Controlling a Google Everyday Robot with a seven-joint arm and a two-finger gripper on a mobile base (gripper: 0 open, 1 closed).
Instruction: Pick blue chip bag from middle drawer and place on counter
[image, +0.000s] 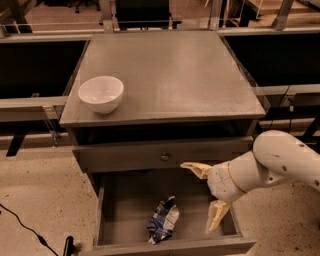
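The robot's gripper will close on the blue chip bag's far end (170, 205), which points toward the shut upper drawer.
The blue chip bag (163, 220) lies crumpled on the bottom of the open middle drawer (122, 202), near its front edge. My gripper (207, 197) hangs over the right part of the drawer, to the right of the bag and apart from it. Its two cream fingers are spread wide, one (196, 168) near the drawer front above, the other (217, 216) pointing down into the drawer. It holds nothing. The grey counter (170, 70) is the cabinet top above.
A white bowl (101, 93) stands on the counter's left front corner. The upper drawer front with a small knob (165, 157) is shut just above the open drawer. Dark shelving flanks the cabinet on both sides. A black cable (30, 230) lies on the floor at the left.
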